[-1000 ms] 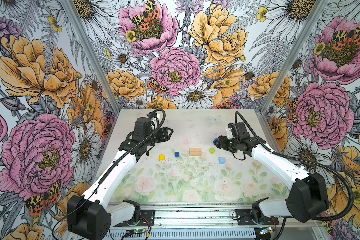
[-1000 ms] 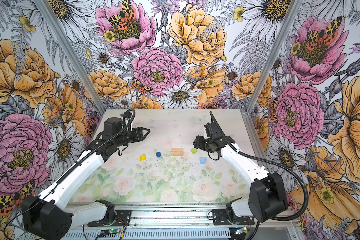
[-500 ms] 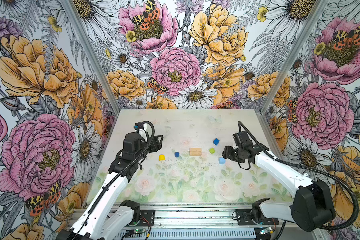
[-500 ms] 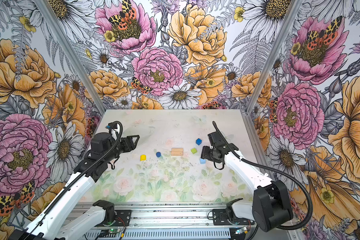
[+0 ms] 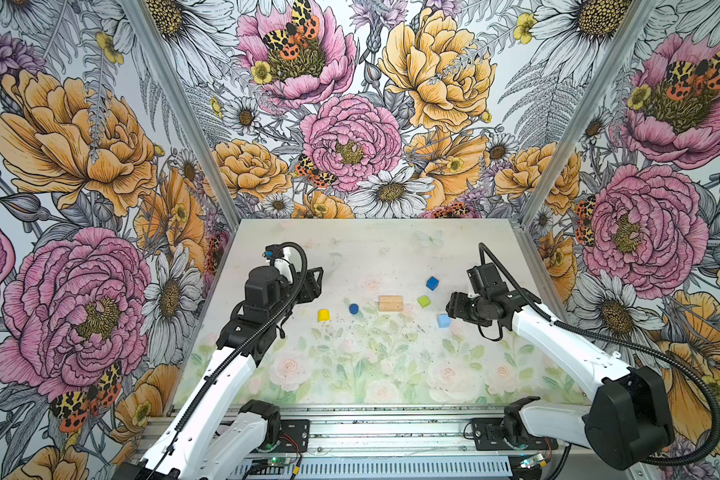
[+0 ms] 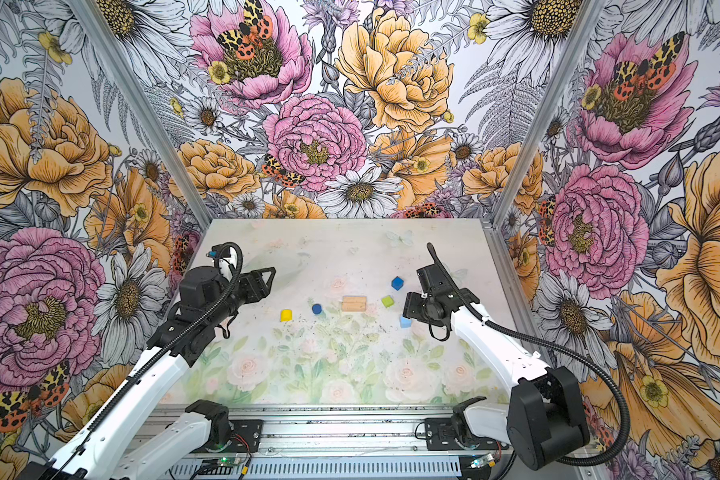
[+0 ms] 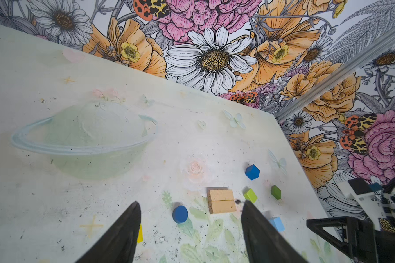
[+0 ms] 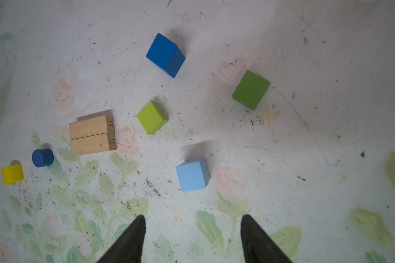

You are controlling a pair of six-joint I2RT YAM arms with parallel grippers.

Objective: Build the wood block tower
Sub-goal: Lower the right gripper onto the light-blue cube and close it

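Note:
The light blue cube [image 5: 444, 321] [image 8: 193, 175] near the light green cube is next for my right gripper, which should go there and close on the cube's opposite sides.
The blocks lie loose in the middle of the table, with no tower standing. From left to right in a top view: a yellow half-round [image 5: 324, 314], a blue cylinder [image 5: 353, 308], two tan bars [image 5: 390, 303] side by side, a light green cube [image 5: 423, 301], a dark blue cube [image 5: 432, 283] and a light blue cube [image 5: 444, 320]. A dark green cube [image 8: 251, 89] shows in the wrist views. My left gripper [image 5: 316, 282] hangs open and empty, left of and behind the yellow half-round. My right gripper [image 5: 452, 307] is open and empty just right of the light blue cube [image 8: 193, 174].
Flowered walls close in the table [image 5: 350, 374] at the back and on both sides. A metal rail [image 5: 375, 432] with both arm bases runs along the front edge. The left wrist view shows the right arm's gripper body [image 7: 351, 234] beyond the blocks.
Both arms have drawn back from the far part of the table. The right gripper has moved away from the dark blue cube, which now lies free. The left jaws have opened wider.

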